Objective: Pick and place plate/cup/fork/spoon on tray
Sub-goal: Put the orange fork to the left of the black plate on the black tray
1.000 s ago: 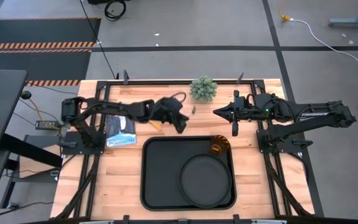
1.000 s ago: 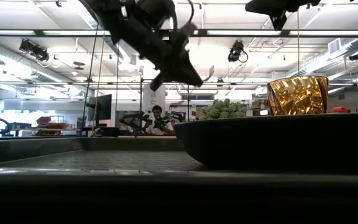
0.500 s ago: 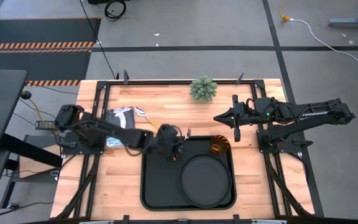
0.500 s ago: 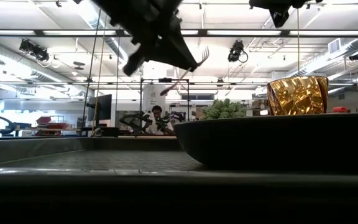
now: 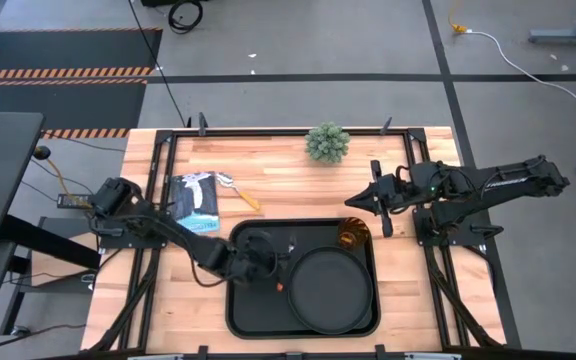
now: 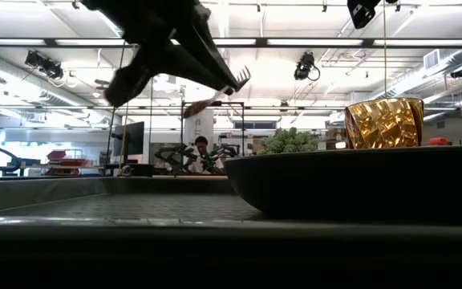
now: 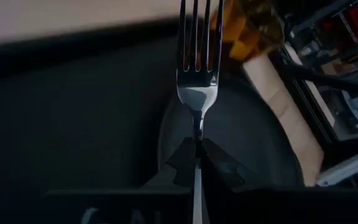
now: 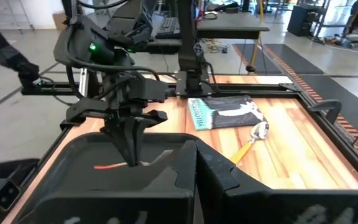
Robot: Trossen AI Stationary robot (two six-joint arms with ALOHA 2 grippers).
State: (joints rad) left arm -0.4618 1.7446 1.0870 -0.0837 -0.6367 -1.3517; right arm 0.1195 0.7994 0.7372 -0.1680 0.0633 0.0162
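I will use my left gripper to release the fork on the bare tray's bottom close beside the round black plate [image 5: 285, 279] [image 7: 143, 146].
My left gripper [image 5: 271, 272] is over the left half of the black tray [image 5: 234, 300], shut on the fork [image 7: 197, 68]. The fork's silver tines [image 6: 243, 78] point toward the amber cup [image 5: 354, 235], and its orange handle [image 8: 107, 165] sticks out behind. The round black plate [image 5: 328, 292] and the cup sit on the tray's right half. The orange-handled spoon [image 5: 242, 196] lies flat on the table beyond the tray. My right gripper [image 5: 351, 203] hovers shut and empty above the table, just past the tray's far right corner. My left gripper pinches the fork's narrow neck [image 7: 196, 124], just behind the tines, between its two fingertips [image 7: 219, 165]. The fingers slant down from the table's left and lie across the fork. The fork is lifted clear above the tray, tines forward past the fingertips.
A booklet [image 5: 196, 196] lies on the table next to the spoon, at the far left. A small green plant [image 5: 326, 143] stands at the far edge. Bare tray floor [image 5: 258, 310] lies left of the plate. A person shows far off in the room [image 6: 203, 148].
My left gripper has carried the fork from the far middle of the table toward the near edge and out over the tray's left half, staying shut on it. My right gripper has shifted a little toward the near edge.
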